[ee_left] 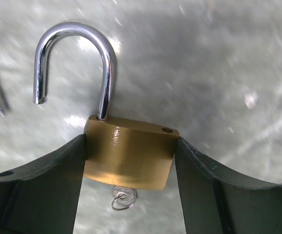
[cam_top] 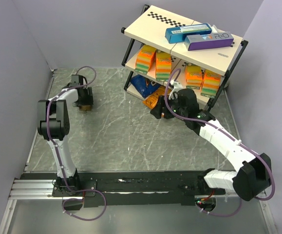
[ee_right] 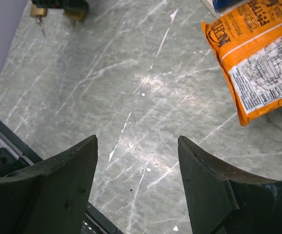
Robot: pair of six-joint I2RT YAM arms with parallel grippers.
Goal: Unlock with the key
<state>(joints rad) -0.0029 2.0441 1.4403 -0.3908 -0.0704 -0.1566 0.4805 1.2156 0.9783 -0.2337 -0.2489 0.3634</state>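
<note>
Next, I set the open padlock down with my left gripper on the grey marble (cam_top: 81, 108) (ee_left: 100, 165) next to the second brass padlock.
In the left wrist view a brass padlock (ee_left: 128, 156) sits clamped between the two dark fingers of my left gripper (ee_left: 130, 141). Its silver shackle (ee_left: 77, 34) has swung out, with one end free of the body. The key (ee_left: 122, 196) sticks in the bottom of the padlock, and a small ring hangs from it. From above, the left gripper (cam_top: 82, 100) is at the far left of the table. My right gripper (cam_top: 161, 111) hovers by the shelf foot; its jaws (ee_right: 137, 141) stand wide apart over bare marble.
A second brass padlock (ee_right: 37, 10) lies far off beside the left gripper. A shelf (cam_top: 189, 36) at the back right holds sponge packs (cam_top: 163, 64) and boxes (cam_top: 208, 41). An orange snack bag (ee_right: 257, 63) and a blue bag (cam_top: 143, 85) lie at its foot. Walls close in on both sides.
</note>
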